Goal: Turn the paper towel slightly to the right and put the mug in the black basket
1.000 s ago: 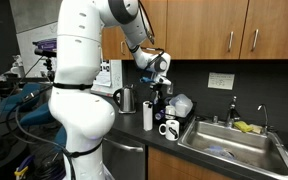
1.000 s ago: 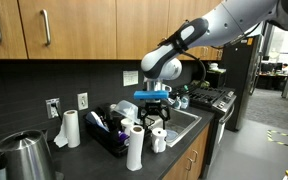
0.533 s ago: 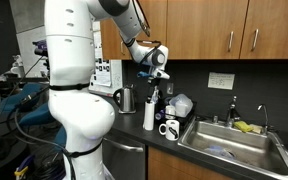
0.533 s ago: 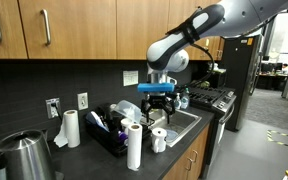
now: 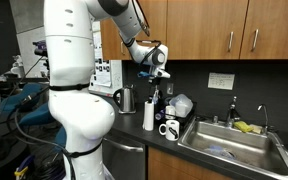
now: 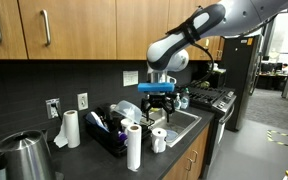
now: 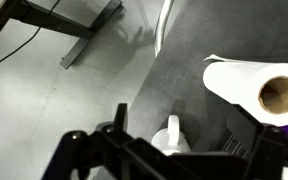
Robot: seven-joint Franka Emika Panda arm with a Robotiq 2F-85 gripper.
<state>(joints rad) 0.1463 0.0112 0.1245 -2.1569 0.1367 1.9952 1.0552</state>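
Note:
Next, my gripper closes on the handle of the white mug (image 5: 162, 129) (image 7: 174, 130), on the side near the upright paper towel roll.
The small white mug (image 5: 170, 129) stands on the dark counter beside the sink; it also shows in the other exterior view (image 6: 159, 140) and from above in the wrist view (image 7: 172, 137), handle up in the picture. An upright paper towel roll (image 5: 148, 113) (image 6: 134, 147) (image 7: 269, 90) stands right next to it. The black basket (image 6: 112, 137) sits behind them, holding several items. My gripper (image 6: 159, 110) (image 5: 157, 80) hangs open and empty above the mug and touches nothing; its fingers (image 7: 189, 145) frame the mug.
A steel kettle (image 5: 125, 99) (image 6: 24, 155) stands further along the counter. A second paper towel roll (image 6: 71, 128) stands by the wall outlets. The steel sink (image 5: 234, 145) lies beside the mug. Wooden cabinets hang overhead.
The gripper has risen a little above the mug and paper towel since a second ago. The mug and the black basket have not moved in the last half second.

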